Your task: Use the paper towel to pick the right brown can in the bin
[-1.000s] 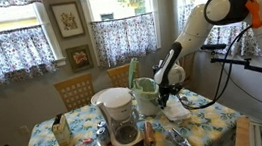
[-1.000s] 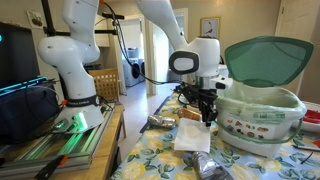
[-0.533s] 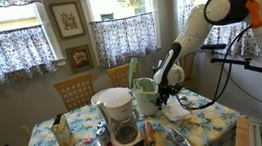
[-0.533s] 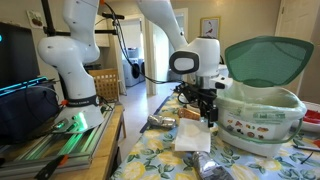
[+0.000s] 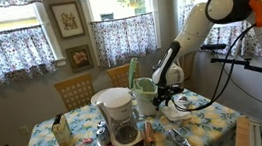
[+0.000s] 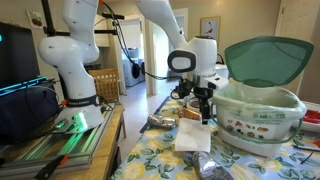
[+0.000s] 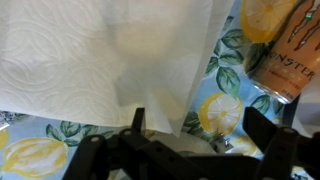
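The white paper towel (image 5: 178,109) (image 7: 155,95) beside the brown can will help pick the can, so my gripper needs to go down to it next and close there.
The white paper towel (image 7: 100,55) lies flat on the lemon-print tablecloth, also seen in both exterior views (image 6: 192,138) (image 5: 177,108). My gripper (image 7: 200,125) hangs just above the towel's edge, open, with only one towel corner and bare cloth between its dark fingers (image 7: 262,125). In the exterior views the gripper (image 6: 205,108) (image 5: 164,97) points down beside the bin. A brown can (image 7: 285,45) with printed lettering lies past the towel's right edge. The mint-green bin (image 6: 262,110) (image 5: 146,93) stands with its green lid (image 6: 268,55) raised.
A white-and-black coffee maker (image 5: 120,117) stands in front of the bin. A crumpled silvery can (image 6: 213,166) and another dented one (image 6: 160,122) lie on the table near the towel. My own arm's base (image 6: 72,75) stands at the table's end.
The jaws have spread from partly closed to wide open above the towel. The hand has lifted slightly; the towel stays on the table.
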Controlling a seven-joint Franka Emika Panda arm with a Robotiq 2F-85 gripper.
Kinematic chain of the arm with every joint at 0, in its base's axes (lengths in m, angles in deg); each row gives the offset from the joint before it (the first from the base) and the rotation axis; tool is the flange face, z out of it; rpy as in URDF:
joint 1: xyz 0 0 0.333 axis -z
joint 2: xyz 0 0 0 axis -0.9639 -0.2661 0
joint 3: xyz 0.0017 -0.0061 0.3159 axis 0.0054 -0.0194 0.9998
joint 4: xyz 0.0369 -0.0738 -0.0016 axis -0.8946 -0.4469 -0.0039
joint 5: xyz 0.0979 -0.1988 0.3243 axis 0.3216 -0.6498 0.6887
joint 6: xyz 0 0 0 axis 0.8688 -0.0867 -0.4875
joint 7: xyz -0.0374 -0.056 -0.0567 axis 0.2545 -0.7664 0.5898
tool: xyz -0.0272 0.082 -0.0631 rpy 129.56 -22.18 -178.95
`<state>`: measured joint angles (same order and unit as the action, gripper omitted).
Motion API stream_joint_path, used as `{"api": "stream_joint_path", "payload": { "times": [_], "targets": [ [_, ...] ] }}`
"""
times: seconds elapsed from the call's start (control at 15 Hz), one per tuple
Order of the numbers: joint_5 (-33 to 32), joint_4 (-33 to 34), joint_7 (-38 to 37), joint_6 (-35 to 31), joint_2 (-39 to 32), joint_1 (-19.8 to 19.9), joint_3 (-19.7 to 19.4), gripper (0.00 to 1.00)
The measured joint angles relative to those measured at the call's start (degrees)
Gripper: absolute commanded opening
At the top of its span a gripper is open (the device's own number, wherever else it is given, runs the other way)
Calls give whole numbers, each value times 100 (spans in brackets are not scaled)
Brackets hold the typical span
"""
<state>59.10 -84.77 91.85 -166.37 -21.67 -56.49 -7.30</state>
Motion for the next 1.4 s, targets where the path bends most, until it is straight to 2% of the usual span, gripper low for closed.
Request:
{"api": "stream_joint_path", "payload": {
  "times": [0.27,0.6,1.4],
  "targets": [
    [-90,-353,-728,-6,305,-399,-423,100],
    [-644,-730,-1540,12,498,-903,-1039,100],
    [-718,-599,-1600,10,194,-909,-1175,100]
  ]
}}
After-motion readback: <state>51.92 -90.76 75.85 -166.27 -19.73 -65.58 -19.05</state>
